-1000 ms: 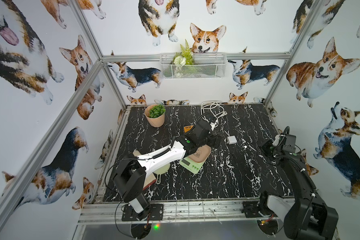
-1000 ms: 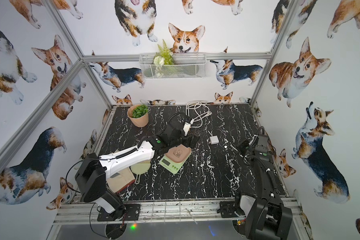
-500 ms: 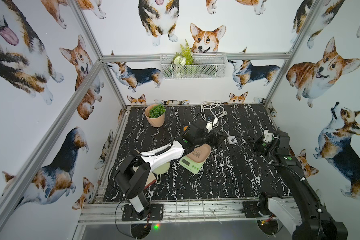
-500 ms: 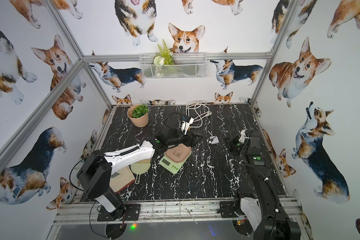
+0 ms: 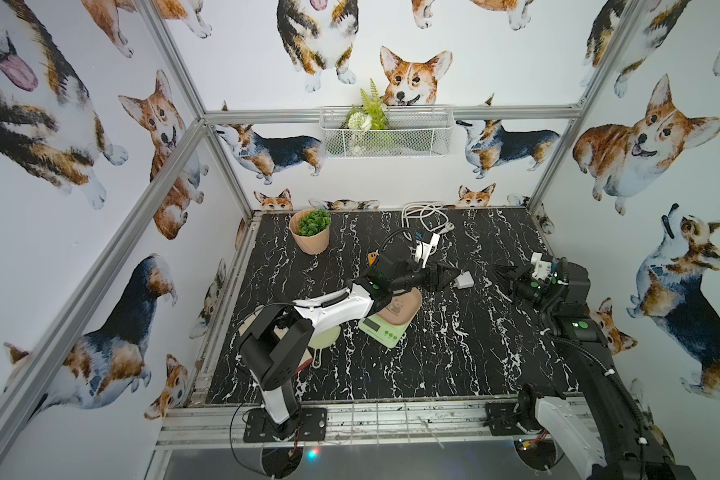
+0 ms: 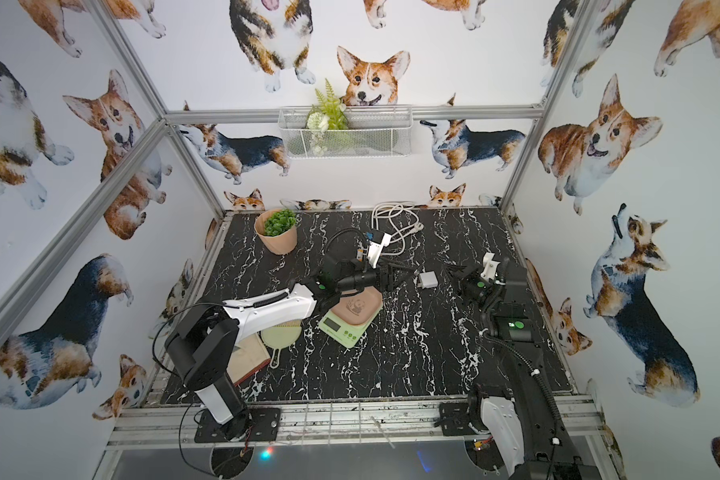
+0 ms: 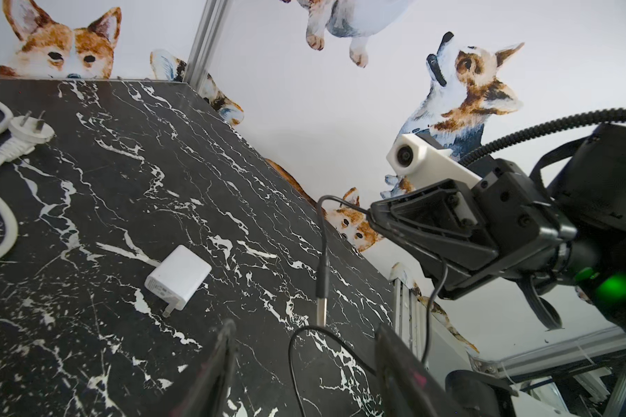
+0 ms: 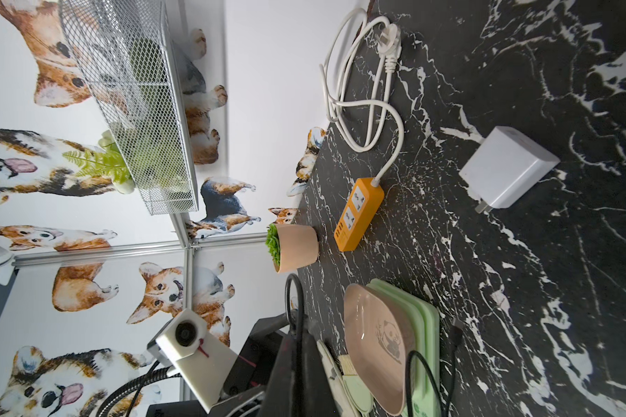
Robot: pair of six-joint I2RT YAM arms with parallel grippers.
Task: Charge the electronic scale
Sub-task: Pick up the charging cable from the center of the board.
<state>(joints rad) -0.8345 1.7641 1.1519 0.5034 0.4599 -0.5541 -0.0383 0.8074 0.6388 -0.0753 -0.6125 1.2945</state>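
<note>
The metal plug is dangling from a loose bend below my right gripper, so I should hold it with my left gripper while my right gripper retakes the cable (image 7: 322, 275) close behind.
The electronic scale (image 5: 385, 329), pale green with a pink tray, sits mid-table, partly under my left arm; it shows in both top views (image 6: 341, 329) and the right wrist view (image 8: 427, 343). My right gripper (image 5: 499, 270) (image 7: 373, 213) is shut on a thin black cable (image 7: 322, 252). The cable's metal plug (image 7: 321, 307) hangs between the fingers of my left gripper (image 7: 304, 326) (image 5: 445, 276), which is open around it without touching. The cable's other small plug (image 8: 458, 325) lies beside the scale. A white charger block (image 5: 463, 280) (image 7: 178, 276) lies on the table just under both grippers.
An orange power strip (image 8: 358, 213) with a coiled white cord (image 5: 422, 216) lies behind the scale. A potted plant (image 5: 310, 237) stands back left. A pale green dustpan with brush (image 6: 281, 334) and a brown book (image 6: 250, 357) lie near the left arm's base.
My right gripper has moved left toward the table's middle with the cable. The left gripper's jaws have narrowed around the hanging plug.
</note>
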